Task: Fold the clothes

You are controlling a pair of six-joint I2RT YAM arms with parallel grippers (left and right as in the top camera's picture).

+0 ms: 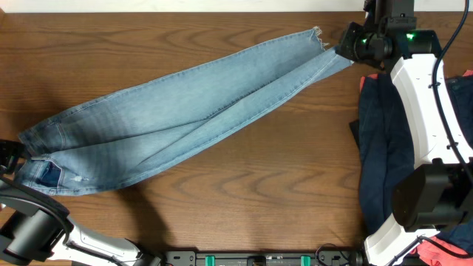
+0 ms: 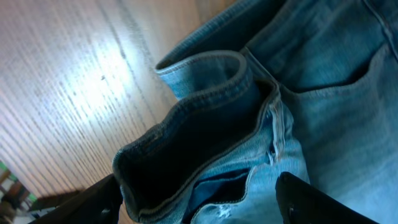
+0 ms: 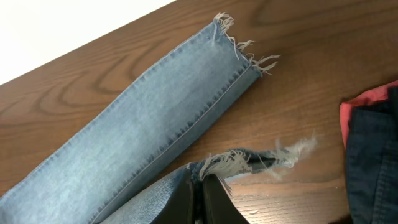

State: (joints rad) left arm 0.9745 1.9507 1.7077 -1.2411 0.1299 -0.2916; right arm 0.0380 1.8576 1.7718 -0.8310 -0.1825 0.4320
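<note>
My left gripper will pinch that corner (image 1: 29,177) of the waistband, the nearer one lying loose in its open fingers, before both grippers fold the nearer leg over the other.
The light-blue jeans (image 1: 185,111) lie stretched out slantwise on the table, waist at the lower left and frayed hems at the upper right. My right gripper (image 1: 341,50) is shut on the frayed hem of the nearer leg (image 3: 236,163); its fingertips (image 3: 200,186) pinch the denim well above the wood. The other leg (image 3: 155,106) lies flat beside it. My left gripper (image 1: 9,154) is at the waist end. In the left wrist view its fingers (image 2: 199,196) are wide apart on either side of the bunched waistband (image 2: 205,118), not closed on it.
A dark navy garment (image 1: 380,148) lies at the right of the table under the right arm, with coral-red cloth (image 1: 447,247) at the lower right corner. Both show in the right wrist view, navy (image 3: 376,162) and coral (image 3: 364,106). The far table edge (image 3: 93,37) runs behind the hems.
</note>
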